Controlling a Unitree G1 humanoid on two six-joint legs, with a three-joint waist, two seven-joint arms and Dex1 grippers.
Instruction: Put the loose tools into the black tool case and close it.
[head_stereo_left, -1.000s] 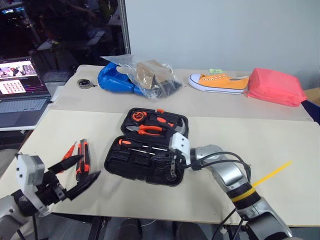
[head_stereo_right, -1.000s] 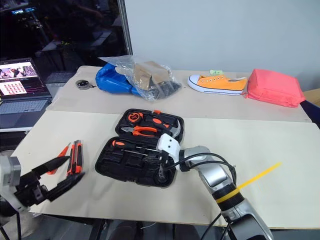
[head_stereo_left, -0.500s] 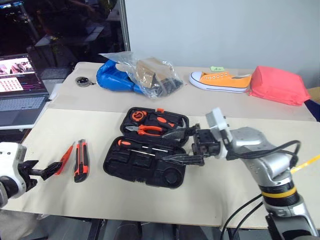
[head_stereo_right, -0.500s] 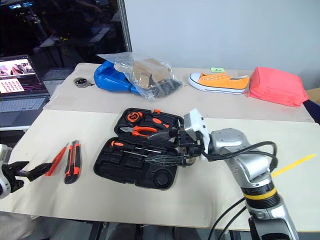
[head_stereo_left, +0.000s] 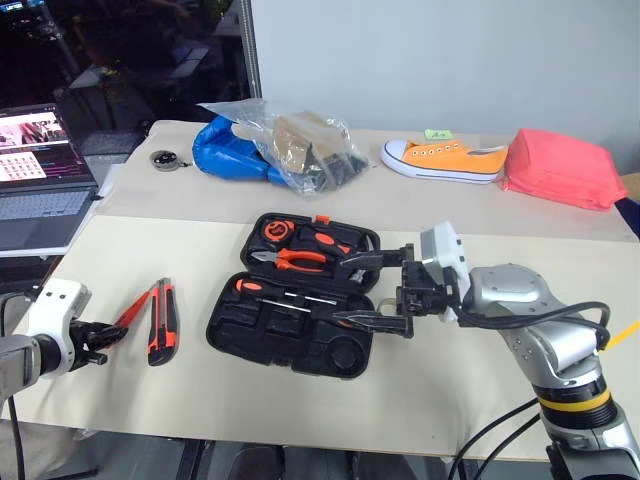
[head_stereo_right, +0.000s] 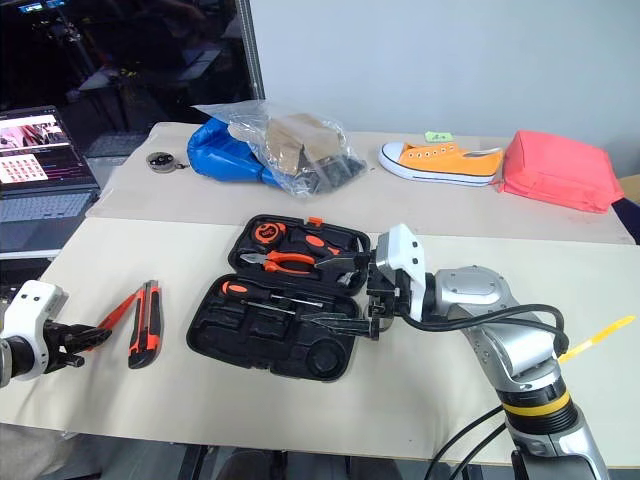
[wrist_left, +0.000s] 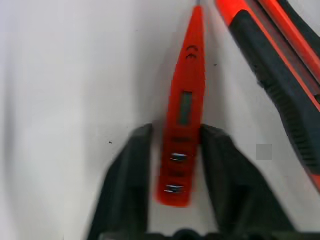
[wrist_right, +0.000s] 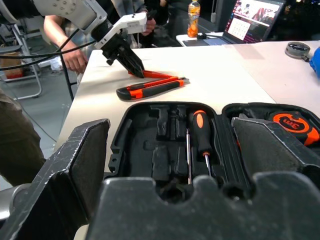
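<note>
I should release the slim orange screwdriver from my left gripper in the case's near half (head_stereo_left: 262, 306), alongside the orange-and-black screwdriver.
The black tool case (head_stereo_left: 232, 327) lies open on the table, with two orange-and-black screwdrivers (head_stereo_left: 256, 288) lying in its near half. To its left lie the orange-and-black utility knife (head_stereo_left: 162, 320) and the slim all-orange screwdriver (head_stereo_left: 131, 308). My left gripper (wrist_left: 175, 137) is down at the table's left edge, shut on the rear end of the slim orange screwdriver (wrist_left: 184, 107), one black finger (wrist_left: 131, 167) on each side, with the knife (wrist_left: 280, 85) close beside it. My right gripper (head_stereo_left: 370, 290) hangs open over the case's right side, holding nothing.
Orange-handled pliers (head_stereo_left: 290, 261), a tape measure (head_stereo_left: 275, 231) and a hammer sit in the case's far half. A laptop (head_stereo_left: 40, 180) stands at the far left. A plastic bag (head_stereo_left: 285, 148), an orange shoe (head_stereo_left: 445, 160) and a pink pouch (head_stereo_left: 560, 168) line the back. A person's hand (wrist_right: 75, 57) is beyond the table's left end.
My left gripper moved left and down to the slim orange screwdriver and closed on it. My right gripper left the case's near right corner, rose, opened, and now hangs by the case's right side.
</note>
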